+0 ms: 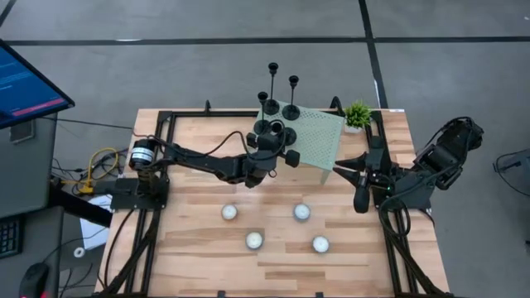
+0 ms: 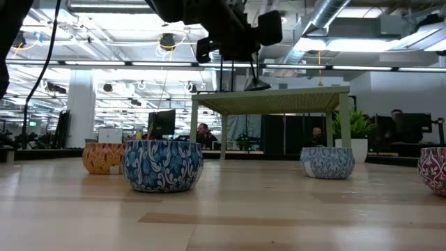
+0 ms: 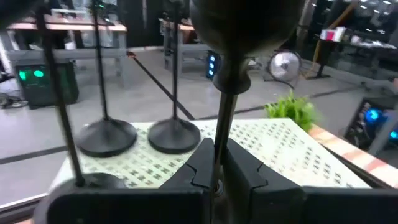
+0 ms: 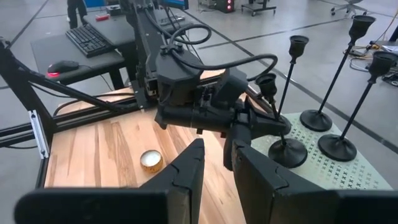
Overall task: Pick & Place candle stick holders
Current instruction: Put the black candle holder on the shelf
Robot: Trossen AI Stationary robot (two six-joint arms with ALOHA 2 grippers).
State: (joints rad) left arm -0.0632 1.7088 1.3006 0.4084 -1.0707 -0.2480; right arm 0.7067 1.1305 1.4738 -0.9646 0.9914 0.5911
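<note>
My left gripper will open, let the candle stick holder settle upright, then grip its stem (image 3: 227, 118) again, because it is leaning with its base crooked at the stand.
Three black candle stick holders stand by their round bases on a pale green perforated stand (image 1: 321, 139); they also show in the left wrist view (image 3: 106, 134) (image 3: 174, 134) (image 3: 62, 124). My left gripper (image 1: 272, 145) is shut on a fourth holder (image 1: 277, 132) at the stand's near left edge. That holder's cup (image 3: 242, 31) rises above the fingers. In the low view its base (image 2: 256, 85) is at the stand's top; touching or just above, I cannot tell. My right gripper (image 1: 361, 197) is open and empty at the table's right, pointing toward the stand. My left gripper pinches the holder's thin stem (image 3: 221, 134) between its two fingers (image 3: 249, 177), below the cup. The fingers come about level from the table's near left side and lie across the stem. The holder is tilted; its base is hidden in the left wrist view.
Several white tealights in round tins lie on the near half of the table (image 1: 229, 212) (image 1: 301, 212) (image 1: 253, 240) (image 1: 320, 243). A small green plant (image 1: 358, 114) stands at the far right beside the stand. A black frame (image 1: 166, 116) runs round the table.
</note>
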